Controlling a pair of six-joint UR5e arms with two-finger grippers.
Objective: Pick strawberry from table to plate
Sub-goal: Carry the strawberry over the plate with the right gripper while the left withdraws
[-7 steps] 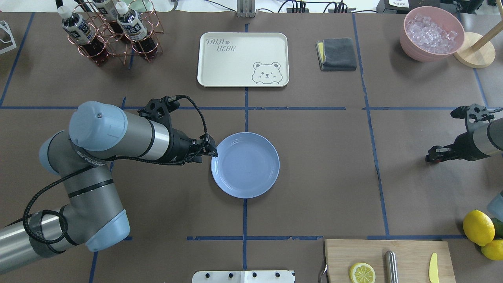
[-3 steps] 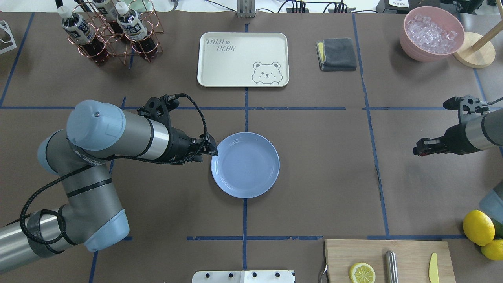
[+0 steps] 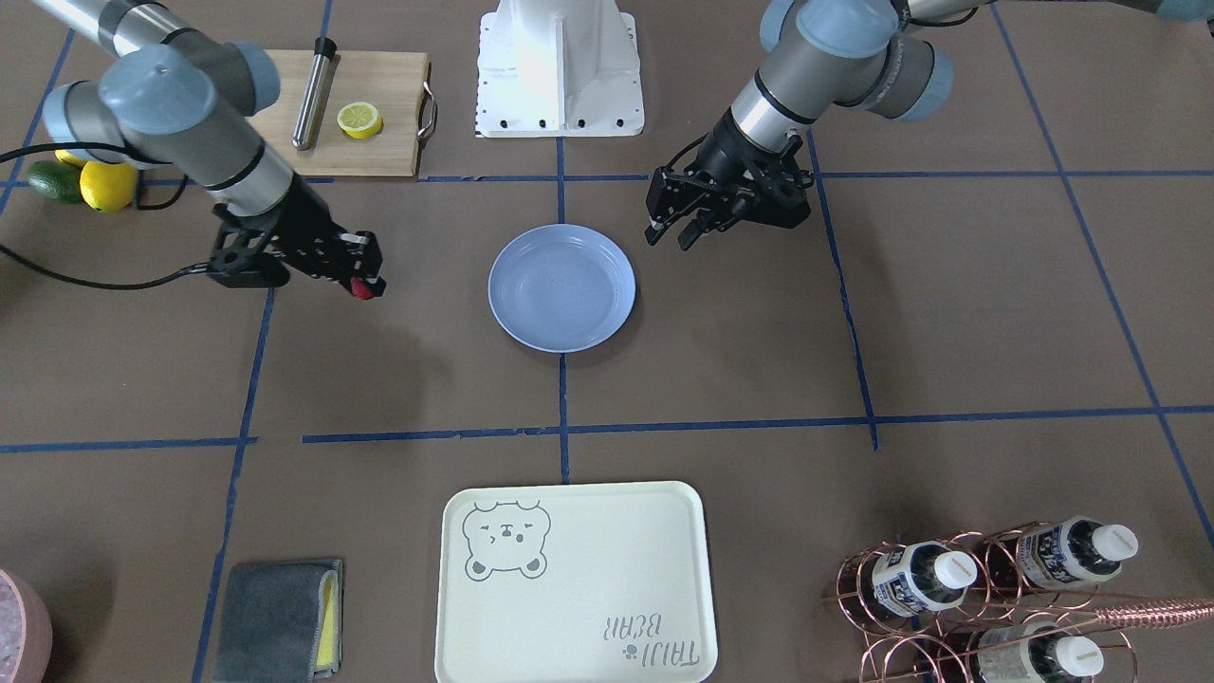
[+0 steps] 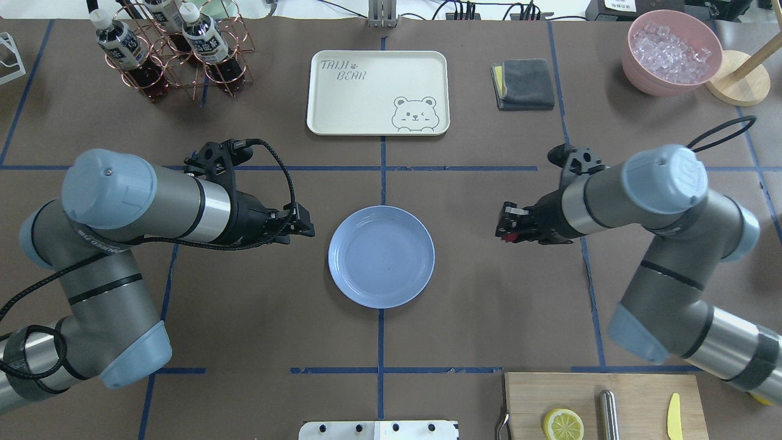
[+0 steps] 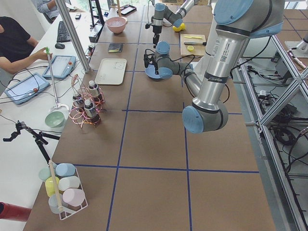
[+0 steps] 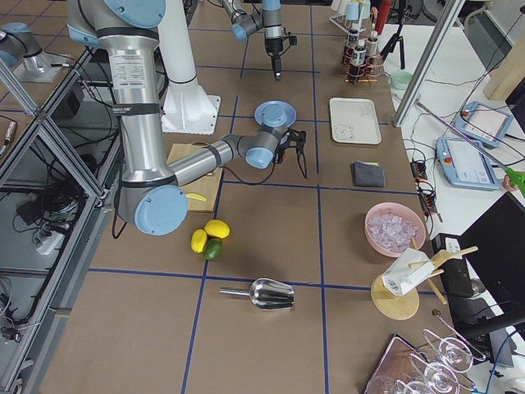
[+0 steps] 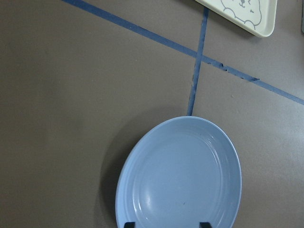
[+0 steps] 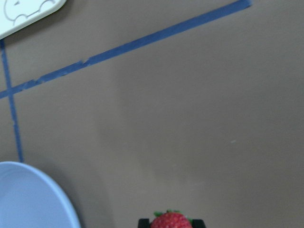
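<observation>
I should release the strawberry in the middle of the light-blue plate (image 3: 554,286) with my right gripper.
The light-blue plate (image 4: 381,256) lies bare at the middle of the brown table (image 4: 489,305). My right gripper (image 4: 502,231) hovers over the table a short way right of the plate, shut on the small red strawberry (image 3: 361,289). In the right wrist view the strawberry (image 8: 171,221) sits between the fingertips, with the plate's rim (image 8: 28,199) at the lower left. My left gripper (image 4: 308,229) hangs just left of the plate, open and holding nothing. In the left wrist view the plate (image 7: 180,175) lies beyond its spread fingertips.
A cream bear tray (image 4: 377,91) lies beyond the plate. A bottle rack (image 4: 177,49) stands far left, with a grey cloth (image 4: 524,84) and a pink bowl of ice (image 4: 671,52) far right. A cutting board (image 4: 605,406) with a lemon half (image 4: 562,423) sits at the near edge.
My right arm has swept in from the table's right edge to just right of the plate. My left gripper has drawn back leftward off the plate's rim.
</observation>
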